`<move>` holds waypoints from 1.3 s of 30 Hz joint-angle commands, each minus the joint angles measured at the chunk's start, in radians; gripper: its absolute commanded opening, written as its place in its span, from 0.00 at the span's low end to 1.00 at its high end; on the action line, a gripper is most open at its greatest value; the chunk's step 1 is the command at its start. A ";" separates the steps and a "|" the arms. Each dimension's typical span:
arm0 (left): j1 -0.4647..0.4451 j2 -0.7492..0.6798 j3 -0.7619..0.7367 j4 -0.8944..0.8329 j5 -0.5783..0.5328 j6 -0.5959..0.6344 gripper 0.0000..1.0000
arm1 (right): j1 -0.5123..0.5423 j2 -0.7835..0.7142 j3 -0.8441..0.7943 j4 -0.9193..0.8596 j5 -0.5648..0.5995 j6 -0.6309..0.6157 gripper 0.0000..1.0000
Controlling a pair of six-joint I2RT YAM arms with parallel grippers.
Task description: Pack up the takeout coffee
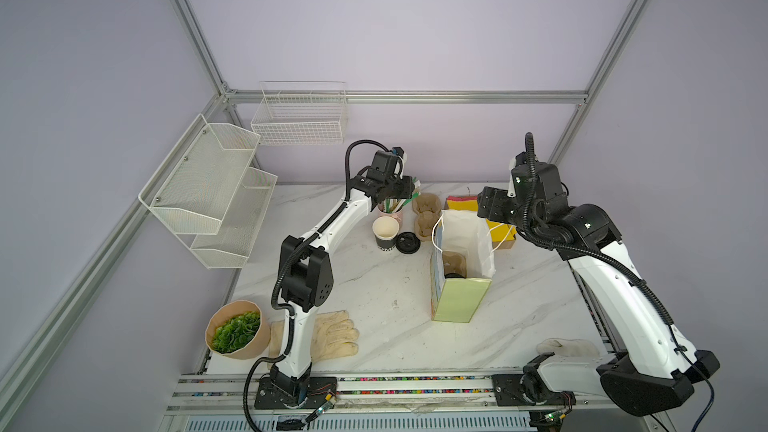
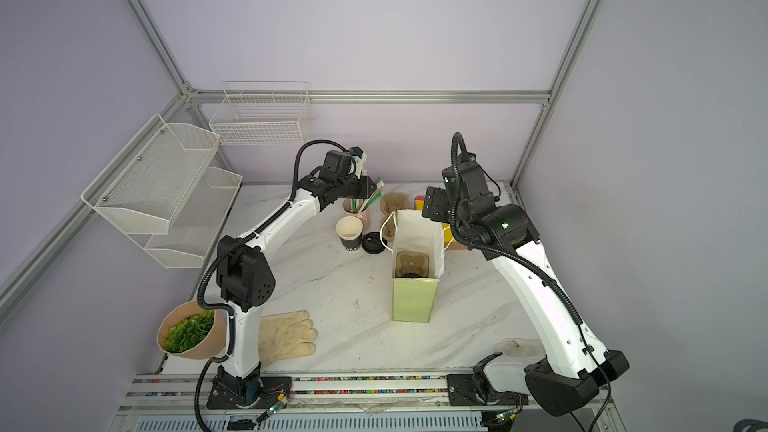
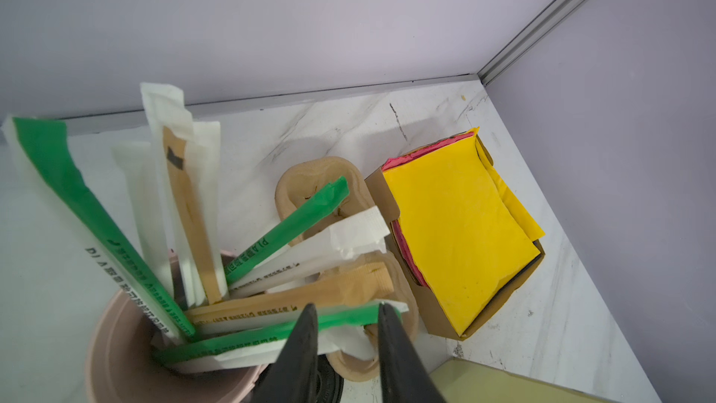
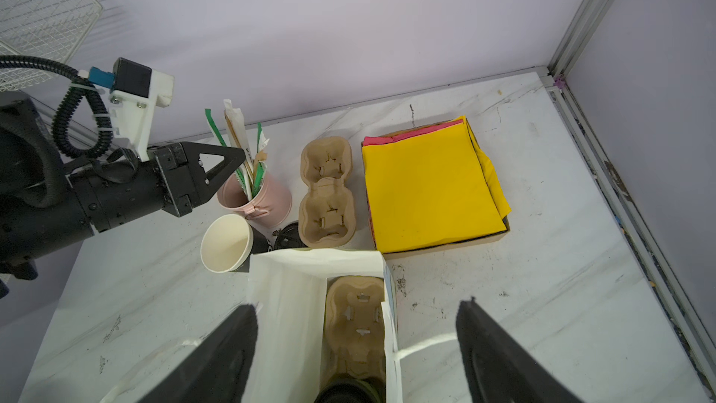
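The green-wrapped straw lies across only the very ends of my left gripper's narrow fingers, so my left gripper will reach lower and pinch a wrapped straw's end (image 3: 356, 342).
The takeout coffee (image 4: 348, 392), a light green cup under a black lid (image 1: 455, 275), stands in a pulp carrier (image 4: 358, 315) at the bottom of the open paper bag (image 1: 459, 299); both top views show only its lid (image 2: 411, 275). My right gripper (image 4: 358, 308) hangs open above the bag's mouth, just behind it in a top view (image 1: 486, 201), and holds nothing. My left gripper (image 3: 346, 308) is at the pink cup of wrapped straws (image 3: 116, 346). Its jaws stand narrowly apart, and a green-wrapped straw (image 3: 248, 337) lies across the gap at their tips.
A black paper cup (image 1: 385, 232) stands open next to a loose black lid (image 1: 408, 242). A spare pulp carrier (image 1: 426, 216) and a box of yellow napkins (image 4: 430, 188) sit behind the bag. Gloves (image 1: 332, 334) and a plant pot (image 1: 237, 330) lie near the front left. Wire shelves (image 1: 208, 184) hang on the left wall.
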 commanded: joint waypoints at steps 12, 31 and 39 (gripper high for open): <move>0.005 -0.001 0.094 -0.022 0.019 -0.015 0.31 | -0.005 -0.028 -0.014 0.023 -0.012 -0.008 0.84; -0.009 0.018 0.084 -0.015 0.037 -0.023 0.33 | -0.004 -0.035 -0.029 0.026 -0.026 -0.010 0.84; -0.011 0.019 0.086 -0.010 0.062 -0.038 0.40 | -0.005 -0.039 -0.042 0.030 -0.028 -0.013 0.84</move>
